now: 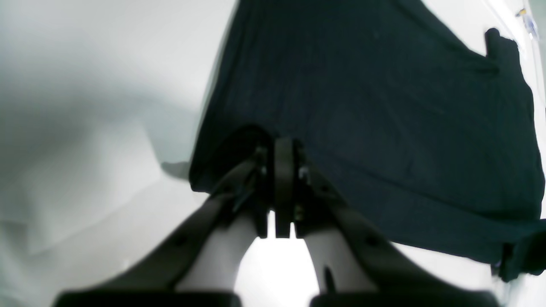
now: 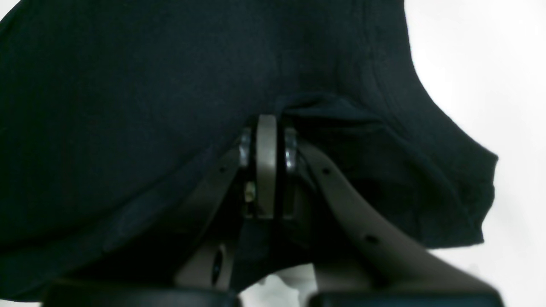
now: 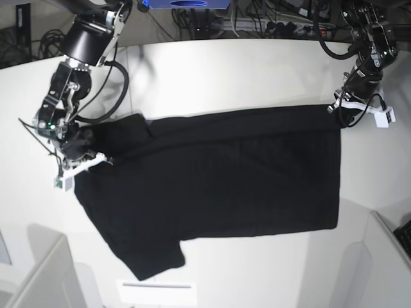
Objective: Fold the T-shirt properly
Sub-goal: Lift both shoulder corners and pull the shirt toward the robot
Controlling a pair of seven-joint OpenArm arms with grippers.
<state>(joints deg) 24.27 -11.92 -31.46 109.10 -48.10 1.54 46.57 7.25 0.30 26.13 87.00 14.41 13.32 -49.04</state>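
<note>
Next, I release the shirt's shoulder end with my right gripper on the shirt's black cloth [image 3: 115, 178] just toward the front sleeve.
The black T-shirt [image 3: 237, 173] lies spread flat across the white table [image 3: 225, 70], plain side up, with no print showing. One sleeve [image 3: 151, 260] points to the front left. My right gripper [image 3: 82, 156] is shut on the shirt's shoulder end at the view's left. In the right wrist view the gripper [image 2: 266, 123] pinches bunched black cloth [image 2: 128, 106]. My left gripper [image 3: 338, 108] is shut on the shirt's far hem corner at the view's right. In the left wrist view the gripper [image 1: 283, 147] clamps the cloth's edge [image 1: 384, 106].
Cables and equipment [image 3: 270, 19] run along the table's back edge. Grey box-like shapes stand at the front left [image 3: 38, 276] and front right [image 3: 379, 269]. A white strip [image 3: 154, 292] lies near the front edge below the sleeve.
</note>
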